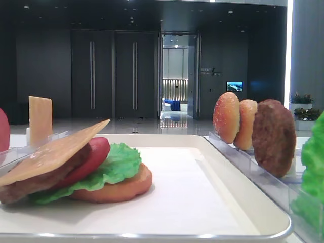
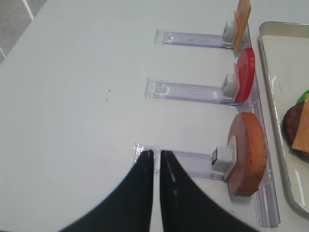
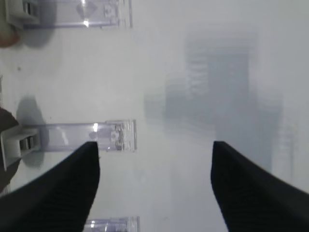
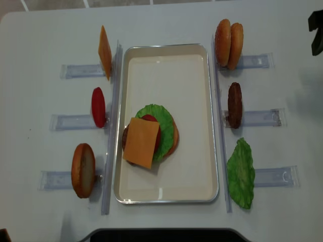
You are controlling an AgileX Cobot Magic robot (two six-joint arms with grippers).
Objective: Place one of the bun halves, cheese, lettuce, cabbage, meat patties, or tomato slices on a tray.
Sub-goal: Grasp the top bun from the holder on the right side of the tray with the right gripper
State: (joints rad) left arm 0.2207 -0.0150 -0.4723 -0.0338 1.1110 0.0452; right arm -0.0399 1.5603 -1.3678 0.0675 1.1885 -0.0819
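The speckled bun half nearer the tray sits in the rack beyond the patty, and I should close my right gripper on its top edge [image 4: 222, 38].
On the cream tray [image 4: 202, 181] lies a stack: a bun bottom [image 1: 126, 190], lettuce [image 4: 164, 118], a tomato slice [image 1: 93, 154], a meat patty [image 1: 28, 185] and cheese [image 4: 141, 142] on top. Two speckled bun halves [image 4: 228, 44], a patty [image 4: 234, 105] and lettuce [image 4: 240, 173] stand in the right racks. Cheese [image 2: 243, 14], a tomato slice [image 2: 245, 75] and a smooth orange-brown bun piece [image 2: 248, 153] stand in the left racks. My left gripper [image 2: 157, 153] is shut and empty over the outer end of that bun's rack. My right gripper [image 3: 154, 147] is open over bare table.
Clear plastic slotted racks [image 4: 75, 70] run outward from both long sides of the tray. Long clear strips [image 4: 112, 126] border the tray's sides. A dark part of the right arm [image 4: 315, 33] shows at the far right edge. The white table [image 2: 72, 72] spreads left of the racks.
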